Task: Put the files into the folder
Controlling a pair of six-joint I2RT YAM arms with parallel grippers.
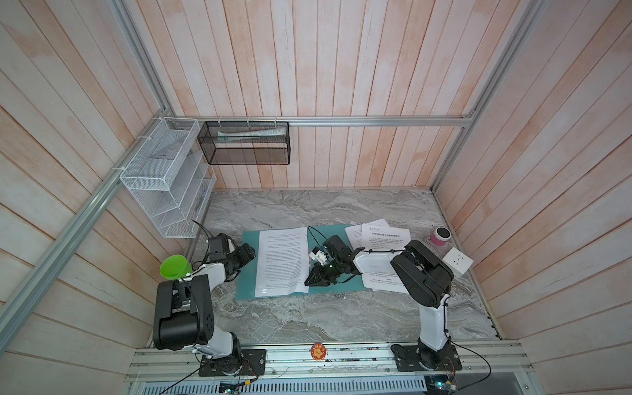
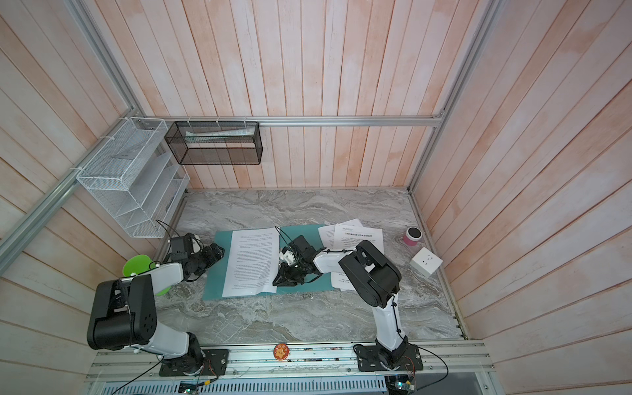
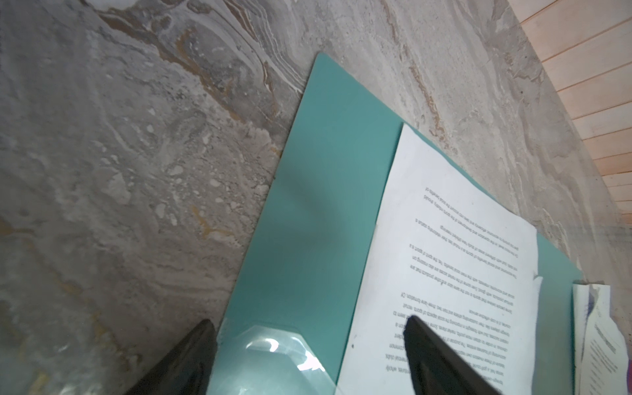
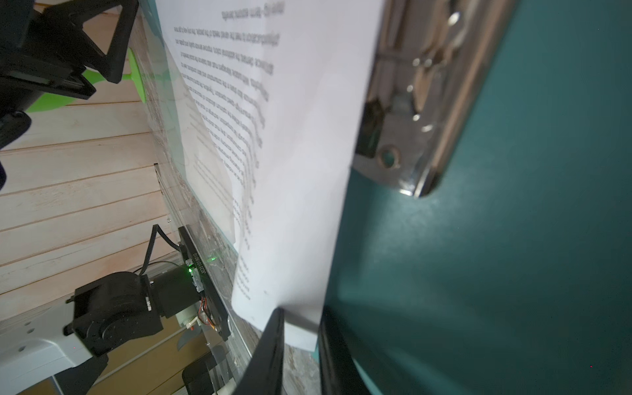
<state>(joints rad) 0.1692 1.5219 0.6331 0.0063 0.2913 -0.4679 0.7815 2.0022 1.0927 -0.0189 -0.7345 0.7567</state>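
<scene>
The sheet's edge is over the silver clip bar, so my right gripper needs to let go of the sheet's near corner, grab the sheet edge's middle (image 1: 306, 262) and move the sheet clear.
The teal folder (image 1: 248, 275) (image 2: 214, 275) lies open and flat on the marble table. One printed sheet of the files (image 1: 281, 260) (image 2: 252, 260) (image 3: 455, 273) rests on its left half. My right gripper (image 1: 309, 282) (image 2: 277, 282) (image 4: 301, 313) is low at that sheet's near corner by the spine, open by a narrow gap, and the corner of the paper (image 4: 301, 171) lies between its fingers. The silver clip bar (image 4: 410, 102) shows beside the sheet. My left gripper (image 1: 249, 254) (image 2: 218, 252) (image 3: 307, 323) stands wide open over the folder's left edge, holding nothing. More loose files (image 1: 383, 236) (image 2: 355, 234) lie to the right of the folder.
A pink cup with a black lid (image 1: 441, 236) and a white socket cube (image 1: 457, 261) stand at the right wall. A green cup (image 1: 175, 266) sits by the left arm. A white wire rack (image 1: 164, 178) and a black mesh basket (image 1: 244, 143) hang on the walls.
</scene>
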